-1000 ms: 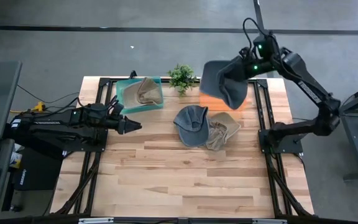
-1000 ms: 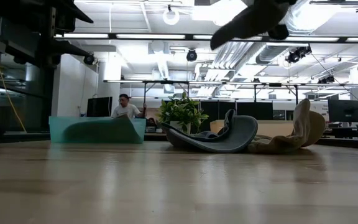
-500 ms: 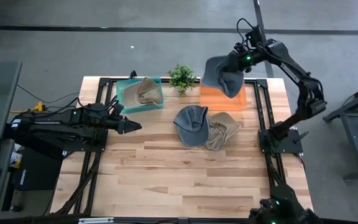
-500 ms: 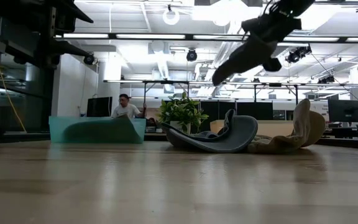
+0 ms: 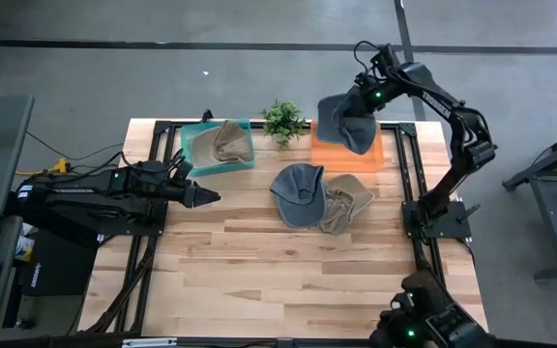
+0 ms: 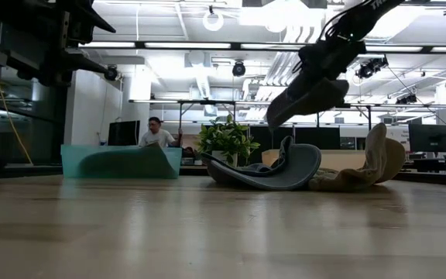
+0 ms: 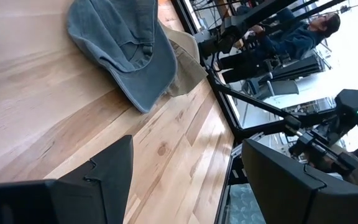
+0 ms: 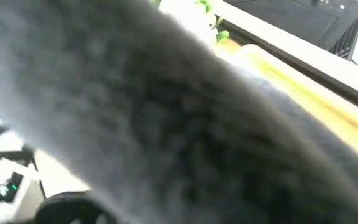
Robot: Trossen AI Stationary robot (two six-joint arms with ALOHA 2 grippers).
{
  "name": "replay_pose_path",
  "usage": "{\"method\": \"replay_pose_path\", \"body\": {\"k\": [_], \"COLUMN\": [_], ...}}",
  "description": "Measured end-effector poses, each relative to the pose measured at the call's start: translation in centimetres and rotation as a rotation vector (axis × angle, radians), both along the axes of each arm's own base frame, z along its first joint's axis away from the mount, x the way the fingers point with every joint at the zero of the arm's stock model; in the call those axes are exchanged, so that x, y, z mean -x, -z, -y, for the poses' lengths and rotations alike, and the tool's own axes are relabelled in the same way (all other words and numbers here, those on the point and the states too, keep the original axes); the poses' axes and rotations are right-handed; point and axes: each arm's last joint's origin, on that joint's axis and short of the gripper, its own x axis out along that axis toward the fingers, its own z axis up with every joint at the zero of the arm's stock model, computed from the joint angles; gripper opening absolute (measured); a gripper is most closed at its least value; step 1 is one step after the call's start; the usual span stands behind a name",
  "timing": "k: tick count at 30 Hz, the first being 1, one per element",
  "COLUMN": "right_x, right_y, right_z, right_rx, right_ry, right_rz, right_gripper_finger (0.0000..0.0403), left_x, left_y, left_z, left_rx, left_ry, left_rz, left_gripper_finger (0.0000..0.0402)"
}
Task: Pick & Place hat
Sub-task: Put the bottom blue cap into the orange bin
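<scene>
The robot's right gripper will put the dark grey hat down in the orange bin (image 5: 341, 143) beside the potted plant. The hat now hangs in the air over that bin.
My right gripper (image 5: 362, 99) is shut on a dark grey hat (image 5: 343, 123) and holds it in the air over the orange bin (image 5: 373, 155) at the table's far right. The low view shows that hat (image 6: 303, 98) hanging under the gripper (image 6: 327, 59). In the right wrist view, grey cloth (image 8: 166, 124) fills the picture and hides the fingers. A blue-grey cap (image 5: 298, 191) lies mid-table, its edge against a tan hat (image 5: 348, 207). Another tan hat (image 5: 226, 141) lies in the teal bin (image 5: 193, 145). My left gripper (image 5: 209, 197) waits open at the left, touching nothing. My right gripper holds the dark grey hat by its upper edge (image 5: 356, 104), coming from above. The cloth itself hides the place of contact in the wrist view. The hat hangs below the fingers, lifted clear of the table and of the orange bin.
A small potted plant (image 5: 281, 118) stands at the far edge between the two bins. Black frame rails (image 5: 412, 174) run along the table's sides. Bare wood (image 5: 278, 280) fills the near half. A person (image 6: 156, 133) sits in the room beyond.
My right gripper has moved down and a little toward the table's far edge, carrying the dark grey hat. The hat has dropped from the top of the low view to just above the hats lying on the table, and still hangs clear.
</scene>
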Motion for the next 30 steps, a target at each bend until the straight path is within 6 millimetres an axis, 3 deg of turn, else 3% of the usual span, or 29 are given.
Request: {"method": "replay_pose_path", "body": {"k": [22, 30], "right_x": [-0.1, -0.3], "right_y": [5.5, 6.1], "right_z": [3.1, 3.3], "right_rx": [0.01, 0.016], "right_ry": [-0.138, -0.16], "right_rz": [-0.055, -0.06], "right_gripper_finger": [0.0, 0.0], "left_x": [0.0, 0.0], "left_y": [0.0, 0.0], "left_z": [0.0, 0.0], "left_rx": [0.076, 0.092], "left_ry": [-0.028, -0.034], "left_rz": [-0.003, -0.002], "left_gripper_finger": [0.026, 0.026]}}
